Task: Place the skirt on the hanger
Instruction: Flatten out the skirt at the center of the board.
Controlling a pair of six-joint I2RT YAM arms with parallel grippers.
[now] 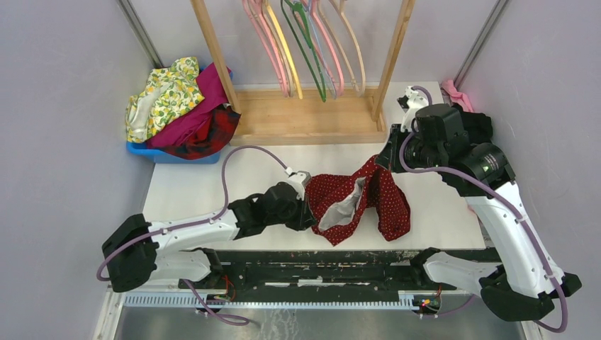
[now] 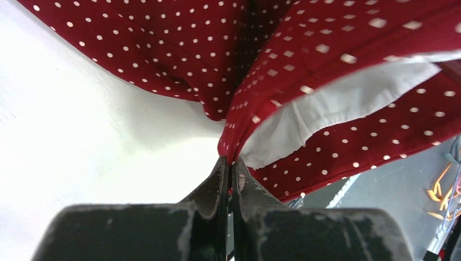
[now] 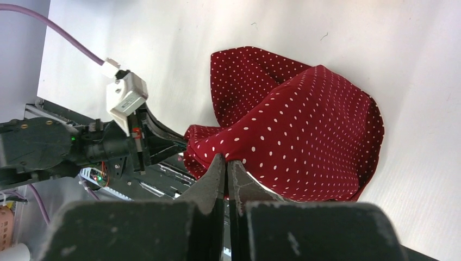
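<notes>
Next, my left hand releases the dark-red polka-dot skirt on the white table (image 1: 316,188) just before the wooden rack.
The dark-red polka-dot skirt (image 1: 386,202) hangs bunched above the white table (image 1: 198,184), its white lining showing, held between both grippers. My left gripper (image 1: 310,205) is shut on its left edge; in the left wrist view the fingertips (image 2: 230,160) pinch the hem where red cloth (image 2: 326,49) meets the lining. My right gripper (image 1: 379,161) is shut on the skirt's upper right edge; in the right wrist view it (image 3: 225,159) pinches the cloth (image 3: 304,125). A thin pale bluish hanger (image 1: 321,53) seems to hang among others on the rack.
A wooden rack (image 1: 305,120) at the back holds pink, yellow, green and wooden hangers. A blue bin (image 1: 173,156) at back left holds a lemon-print cloth, a magenta cloth and a plaid garment. A pink cloth (image 1: 453,92) lies at back right. The left arm (image 3: 108,144) shows in the right wrist view.
</notes>
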